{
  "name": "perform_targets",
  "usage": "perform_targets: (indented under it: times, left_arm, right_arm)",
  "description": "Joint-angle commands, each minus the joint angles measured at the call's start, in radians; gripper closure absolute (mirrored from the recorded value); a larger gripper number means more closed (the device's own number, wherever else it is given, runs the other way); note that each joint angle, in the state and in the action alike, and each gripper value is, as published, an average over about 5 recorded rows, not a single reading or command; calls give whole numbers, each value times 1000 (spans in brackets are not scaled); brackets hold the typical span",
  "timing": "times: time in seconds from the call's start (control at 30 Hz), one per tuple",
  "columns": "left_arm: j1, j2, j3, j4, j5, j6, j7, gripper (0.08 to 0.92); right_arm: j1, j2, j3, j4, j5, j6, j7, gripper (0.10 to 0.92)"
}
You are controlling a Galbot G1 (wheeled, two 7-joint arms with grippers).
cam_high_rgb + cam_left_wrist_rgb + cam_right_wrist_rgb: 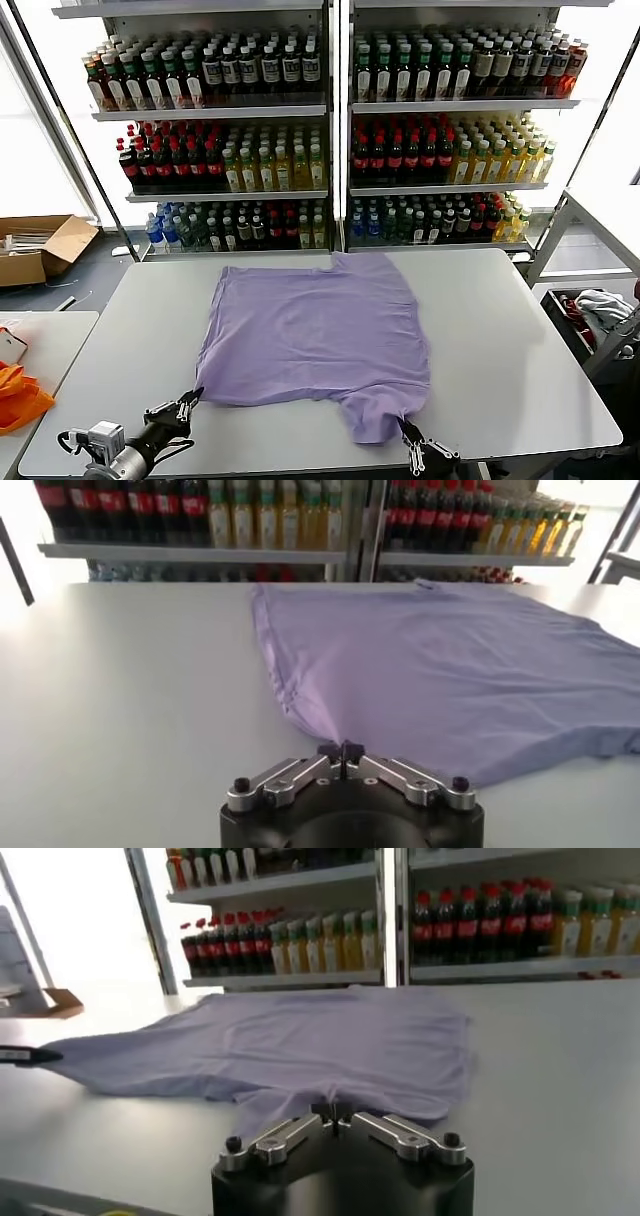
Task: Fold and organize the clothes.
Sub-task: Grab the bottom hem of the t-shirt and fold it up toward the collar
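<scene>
Next, my left gripper releases the pinched corner midway [207, 337] [276, 656] along the side edge of the lavender T-shirt, which is folded toward the shelves.
One of the clothes, a lavender T-shirt [310, 330], lies spread plain side up on the white table [500, 340]. At the shirt's near left corner my left gripper [190, 402] is shut on the fabric. The left wrist view shows that gripper [341, 750] with its tips pinched together on the corner of the T-shirt [450, 670]. At the near right, my right gripper [408, 432] is shut on the end of a flap that hangs toward the table's front edge. In the right wrist view the right gripper [331, 1110] nips a raised fold of the T-shirt [300, 1043].
Drink shelves [330, 130] stand right behind the table's far edge. A cardboard box [40, 245] lies on the floor at the left. An orange item [18, 395] rests on a side table. A cart with cloth [600, 310] stands at the right.
</scene>
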Motion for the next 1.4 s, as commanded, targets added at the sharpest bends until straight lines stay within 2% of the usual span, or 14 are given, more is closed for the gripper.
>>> perform_targets:
  times: [0.03,0.2,0.37,0.6,1.03,1.2,1.4]
  left_arm:
    - [127,-53,-64,-176,34,6,-1,913]
    - [192,-87,-97,-208,47,16,-1,913]
    - [236,-78,-146,-203,58,34,23,913]
    - [194,-38,-148,-195,117,77,86,914]
    - [-59,190,-87,-15,57,64,160,914]
    - [-184,249,-45,90,34,58,195,914]
    - [-333,286,24,204,32,49,216,914]
  right_arm:
    - [-145,-3,57,56,13,141,-45,919]
    - [-220,14,100,71,20,229,-81,919]
    - [-219,30,117,86,52,244,-99,919]
    - [-118,32,99,58,60,221,-76,919]
    - [225,-35,63,-49,101,121,21,919]
    - [329,-80,43,-101,178,72,45,919]
    - [459,-142,-3,-217,195,29,48,919]
